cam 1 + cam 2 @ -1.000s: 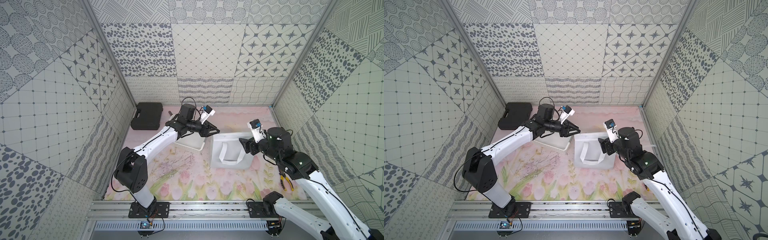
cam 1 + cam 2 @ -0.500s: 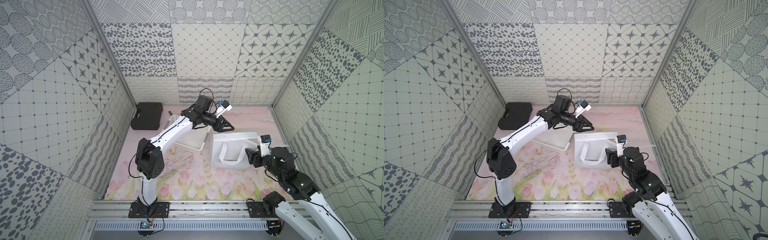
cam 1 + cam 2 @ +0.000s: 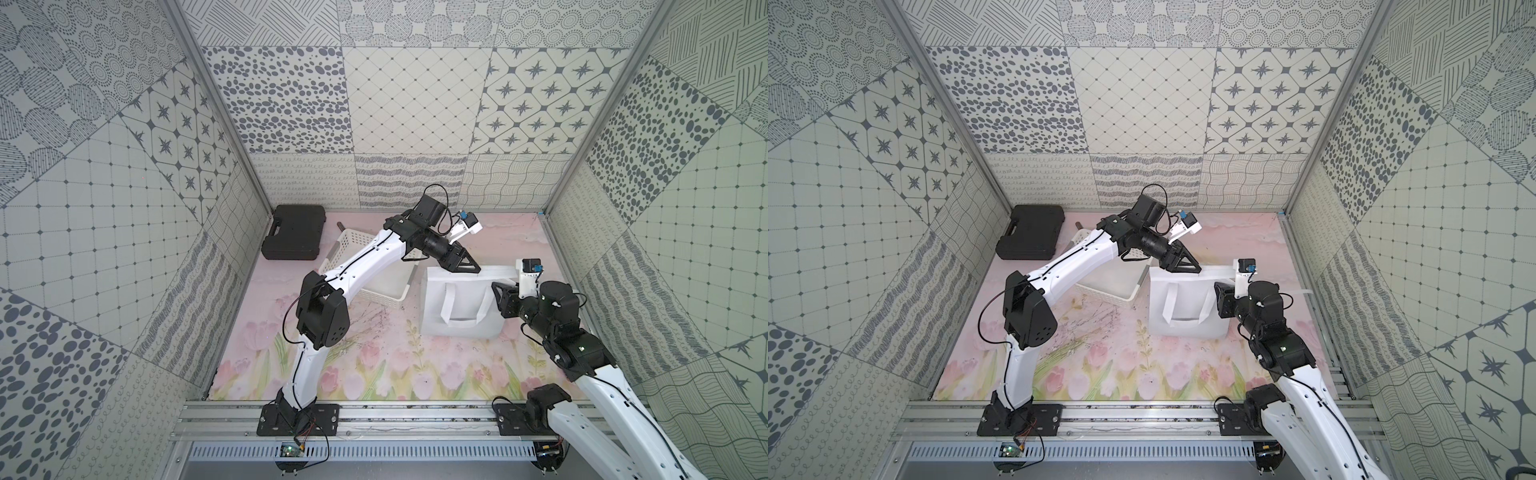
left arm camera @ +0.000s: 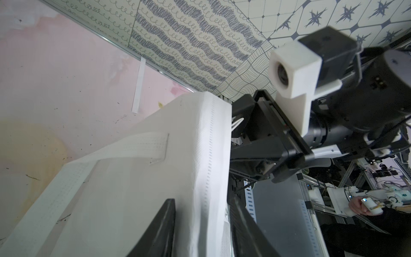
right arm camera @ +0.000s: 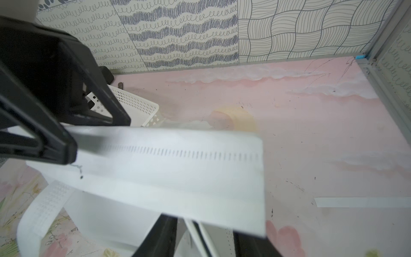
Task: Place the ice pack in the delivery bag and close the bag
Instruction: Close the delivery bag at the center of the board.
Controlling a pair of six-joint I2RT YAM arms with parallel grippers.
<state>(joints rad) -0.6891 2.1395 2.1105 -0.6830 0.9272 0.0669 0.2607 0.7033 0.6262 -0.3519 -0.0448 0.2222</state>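
Observation:
The delivery bag's opening is lying shut and my right gripper's fingers are under the bag's rim at the end of the opening, so I need to back away and pinch the bag's front rim alone (image 5: 248,197).
The white delivery bag (image 3: 461,307) stands on the mat right of centre, with its strap handle (image 3: 446,299) hanging down the front. My left gripper (image 3: 466,268) sits at the bag's rear top edge. In the left wrist view its fingers (image 4: 160,229) straddle that stitched rim (image 4: 209,155), and fabric fills the gap. My right gripper (image 3: 498,291) is at the bag's right side. In the right wrist view its fingers (image 5: 160,235) flank the bag wall under the blurred rim (image 5: 178,160). No pinch is clear for either gripper. The ice pack is out of view.
A white perforated basket (image 3: 353,241) lies left of the bag, partly under my left arm. In the back left corner is a black case (image 3: 293,232). A strip of white tape (image 5: 362,202) lies on the mat to the right of the bag.
My left arm swung from over the basket to the bag's top edge. My right arm came down at the bag's right side, its jaws narrowing.

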